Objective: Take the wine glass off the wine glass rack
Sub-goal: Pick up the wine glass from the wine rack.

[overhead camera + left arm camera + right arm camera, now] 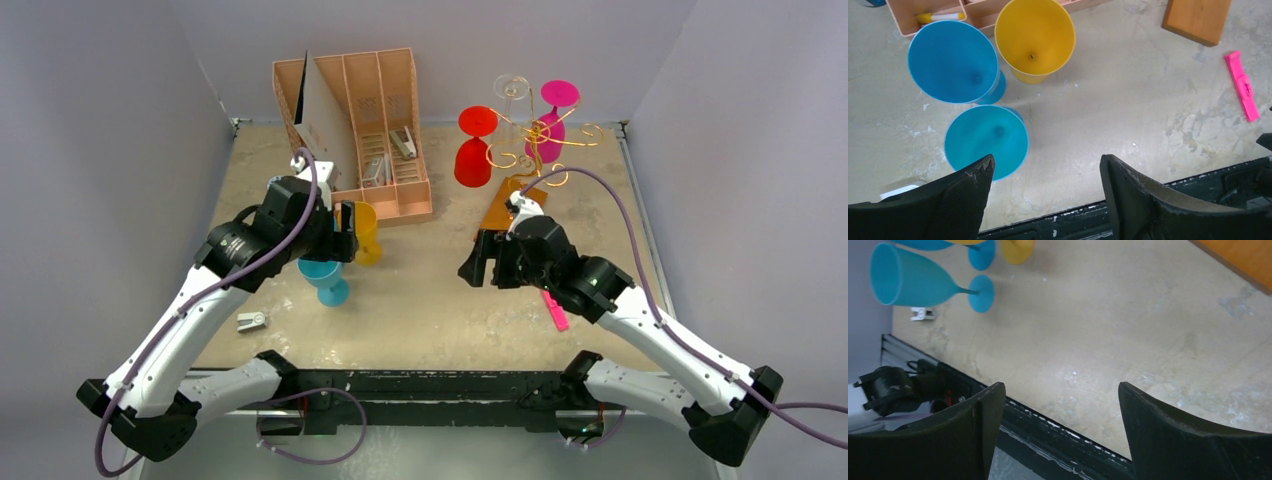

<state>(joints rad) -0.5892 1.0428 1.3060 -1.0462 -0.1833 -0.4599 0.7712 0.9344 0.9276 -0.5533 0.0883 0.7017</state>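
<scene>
I should close my right gripper on the edge of the red glass's round foot [491,117], on the side of the foot toward the clear glass.
The wine glass rack [541,142], curly gold wire arms on an orange-brown wooden base [508,208], stands at the back right. A red glass [473,152], a magenta glass [549,122] and a clear glass [512,92] hang upside down on it. My right gripper [481,266] is open and empty, raised well above the table in front of the base, and its own view [1060,395] shows only bare table between the fingers. My left gripper [343,236] is open and empty [1047,170] beside a yellow glass [1034,37], a blue glass [953,62] and a teal glass [986,140] standing upright.
A pink-tan slotted file organiser [360,130] stands at the back left. A pink box cutter [553,310] lies under the right arm. A white clip [251,321] lies at the front left. The table's black front edge [1058,220] is well away from both grippers.
</scene>
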